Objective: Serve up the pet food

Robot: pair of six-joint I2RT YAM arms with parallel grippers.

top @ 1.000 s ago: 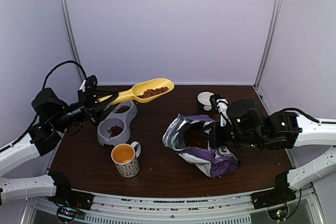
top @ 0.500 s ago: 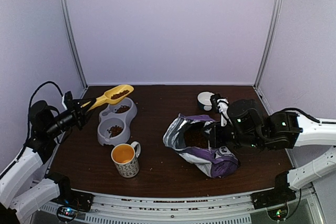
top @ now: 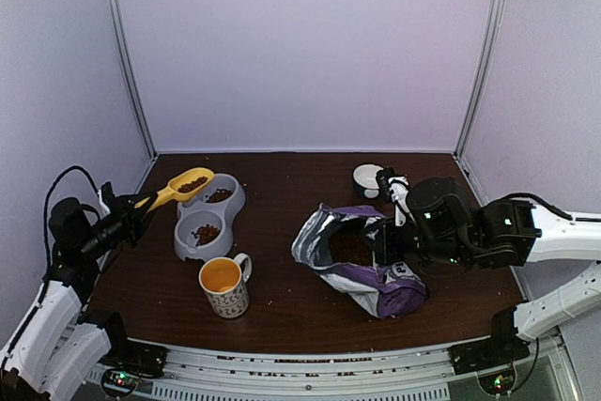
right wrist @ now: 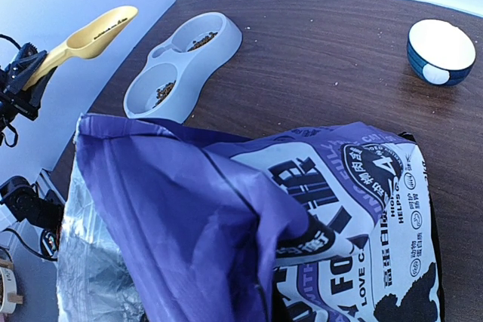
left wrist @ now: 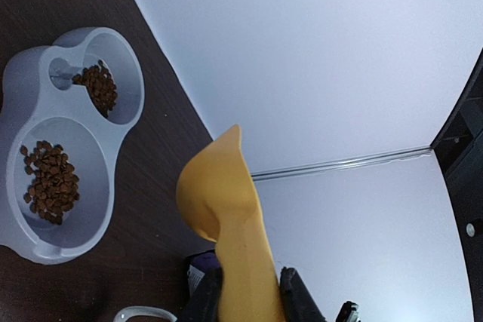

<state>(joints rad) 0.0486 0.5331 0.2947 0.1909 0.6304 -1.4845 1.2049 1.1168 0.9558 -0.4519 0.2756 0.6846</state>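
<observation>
My left gripper needs to set the yellow scoop down on the table [top: 158, 255] between the grey double bowl and the side.
Brown pet food [top: 192, 182] fills the bowl of a yellow scoop [top: 178, 189], held level just left of the far well of a grey double bowl [top: 184, 247]. My left gripper [top: 134, 210] is shut on the scoop's handle [left wrist: 243, 277]. Both wells hold some kibble [left wrist: 49, 179]. More kibble shows inside the open purple bag [top: 394, 290], which lies at centre right. My right gripper [top: 389, 239] is shut on the bag's upper edge, with its fingers hidden behind the purple bag [right wrist: 189, 209] in the right wrist view.
A patterned mug [top: 223, 286] with an orange inside stands in front of the grey double bowl [left wrist: 15, 88]. A small blue and white bowl [top: 367, 180] sits behind the bag. White walls and metal posts close in the back and sides.
My left arm has drawn back to the left and down, bringing the loaded scoop from above the table's middle to beside the double bowl. The right arm and bag have not moved.
</observation>
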